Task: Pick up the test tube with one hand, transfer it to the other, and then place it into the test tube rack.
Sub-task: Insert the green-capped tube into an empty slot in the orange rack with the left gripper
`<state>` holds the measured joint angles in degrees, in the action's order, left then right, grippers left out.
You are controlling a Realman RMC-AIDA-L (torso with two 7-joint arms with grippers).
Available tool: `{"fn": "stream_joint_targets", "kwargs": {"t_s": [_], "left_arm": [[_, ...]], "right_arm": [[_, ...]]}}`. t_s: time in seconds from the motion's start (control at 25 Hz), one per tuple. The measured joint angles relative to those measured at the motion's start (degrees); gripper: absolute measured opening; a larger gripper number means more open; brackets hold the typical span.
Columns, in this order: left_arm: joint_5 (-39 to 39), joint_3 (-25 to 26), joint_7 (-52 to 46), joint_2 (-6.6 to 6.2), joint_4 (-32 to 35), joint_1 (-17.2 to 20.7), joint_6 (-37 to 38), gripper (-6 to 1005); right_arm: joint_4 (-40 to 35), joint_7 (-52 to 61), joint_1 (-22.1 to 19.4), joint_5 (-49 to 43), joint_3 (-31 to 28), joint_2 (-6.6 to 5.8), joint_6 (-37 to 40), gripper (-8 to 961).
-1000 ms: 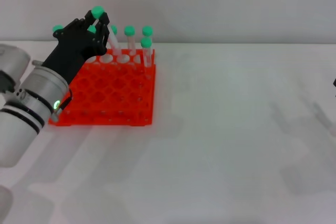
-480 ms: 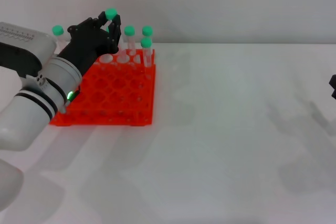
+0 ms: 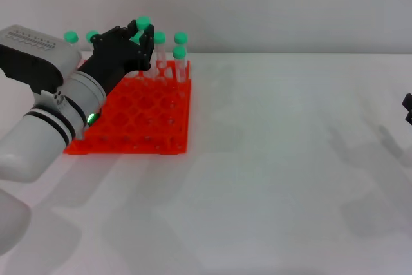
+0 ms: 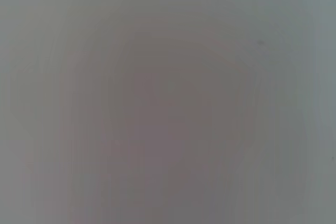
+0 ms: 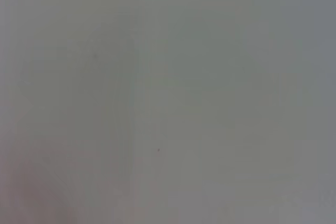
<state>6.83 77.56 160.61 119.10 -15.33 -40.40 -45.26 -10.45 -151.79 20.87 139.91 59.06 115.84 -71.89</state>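
The robot's left gripper will release the test tube in the rack hole point(image 3: 150, 77) next to the frontmost tube with the green cap. The held test tube is over the rack's back rows.
My left hand point(image 3: 132, 46), black on a silver-white arm with a grey vented block and a green light, is over the back rows of the orange-red test tube rack point(image 3: 145, 127). Its fingers are closed around the test tube, whose green cap point(image 3: 143, 22) sticks up above the fingertips; the tube's body is mostly hidden by the hand. My right hand point(image 3: 408, 106) shows only as a black sliver at the right edge of the head view. Both wrist views show only a blank grey surface.
Several other green-capped tubes point(image 3: 179, 53) stand upright in the rack's back rows. The rack sits at the back left of the white table point(image 3: 277, 178), near the wall.
My left hand has moved right and lowered over the rack's back rows with the tube in it. The arm's grey block has come into view.
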Motion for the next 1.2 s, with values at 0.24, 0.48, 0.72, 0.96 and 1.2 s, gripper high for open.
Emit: {"fn": "stream_joint_targets", "kwargs": {"t_s": [0.24, 0.48, 0.72, 0.96, 1.2], "left_arm": [[-0.35, -0.06, 0.78, 0.0, 0.03, -0.12, 0.41, 258], [-0.52, -0.12, 1.19, 0.0, -0.3, -0.18, 0.52, 255], [-0.61, -0.14, 1.2, 0.07, 0.0, -0.78, 0.54, 252], [-1.93, -0.19, 1.06, 0.25, 0.1, -1.22, 0.64, 253], [-3.26, -0.22, 0.88, 0.47, 0.14, -1.35, 1.15, 259]], "right_arm": [[0.0, 0.0, -0.04, 0.01, 0.12, 0.0, 0.0, 772], [0.24, 0.0, -0.09, -0.01, 0.17, 0.0, 0.0, 772], [0.58, 0.0, 0.01, -0.05, 0.18, 0.0, 0.0, 772], [0.61, 0.0, 0.04, -0.07, 0.13, 0.0, 0.02, 772], [0.61, -0.29, 0.06, 0.06, -0.23, -0.05, 0.12, 773]]}}
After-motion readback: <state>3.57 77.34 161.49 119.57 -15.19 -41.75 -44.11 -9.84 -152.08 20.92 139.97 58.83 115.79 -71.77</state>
